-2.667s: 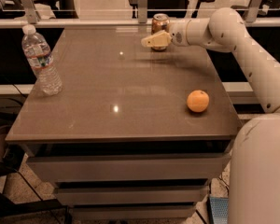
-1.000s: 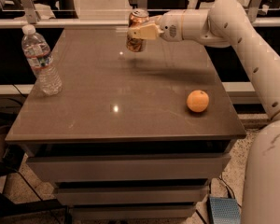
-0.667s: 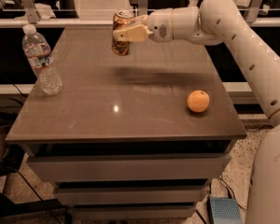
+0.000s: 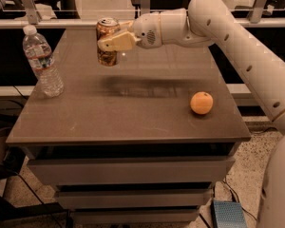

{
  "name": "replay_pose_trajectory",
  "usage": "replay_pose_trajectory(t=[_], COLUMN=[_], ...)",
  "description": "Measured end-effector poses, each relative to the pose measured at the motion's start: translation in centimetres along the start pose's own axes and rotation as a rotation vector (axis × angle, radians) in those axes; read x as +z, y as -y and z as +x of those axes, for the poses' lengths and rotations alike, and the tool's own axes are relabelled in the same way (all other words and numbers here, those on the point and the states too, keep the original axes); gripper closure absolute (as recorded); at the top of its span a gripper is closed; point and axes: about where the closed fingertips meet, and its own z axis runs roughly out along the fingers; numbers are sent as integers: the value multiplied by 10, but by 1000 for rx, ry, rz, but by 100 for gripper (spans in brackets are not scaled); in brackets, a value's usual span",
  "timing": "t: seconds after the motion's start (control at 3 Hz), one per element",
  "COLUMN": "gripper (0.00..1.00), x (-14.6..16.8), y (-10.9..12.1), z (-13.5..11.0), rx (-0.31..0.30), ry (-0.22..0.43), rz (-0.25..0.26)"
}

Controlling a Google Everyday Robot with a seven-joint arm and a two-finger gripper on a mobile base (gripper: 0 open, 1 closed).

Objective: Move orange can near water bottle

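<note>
I should set the orange can on the table (image 4: 74,91) beside the water bottle's base, facing the orange fruit.
The orange can (image 4: 106,29) is held upright in the air above the back middle of the table, copper-coloured with a silver top. My gripper (image 4: 109,41) is shut on the orange can, with a cream finger (image 4: 118,42) across its front. The arm reaches in from the right. The water bottle (image 4: 42,61) stands upright near the table's left edge, clear and ribbed with a white cap. The can is to the right of the bottle, with a gap between them.
The brown table (image 4: 133,122) has drawers under its top. A round orange fruit (image 4: 201,102) lies near the right edge. A rail and dark furniture run behind the table. A small blue box (image 4: 228,213) sits on the floor at the lower right.
My gripper took the orange can from the back of the table, lifted it and carried it leftward toward the water bottle. The bottle and fruit have not moved.
</note>
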Motion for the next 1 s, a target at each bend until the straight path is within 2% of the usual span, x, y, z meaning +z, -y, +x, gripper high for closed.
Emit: replay_pose_trajectory(t=[0.33, 1.0], gripper=[100, 100], x=[0, 61], y=[2, -10], z=[-3, 7], rx=[-2, 10], ry=[-12, -36], rz=[-12, -117])
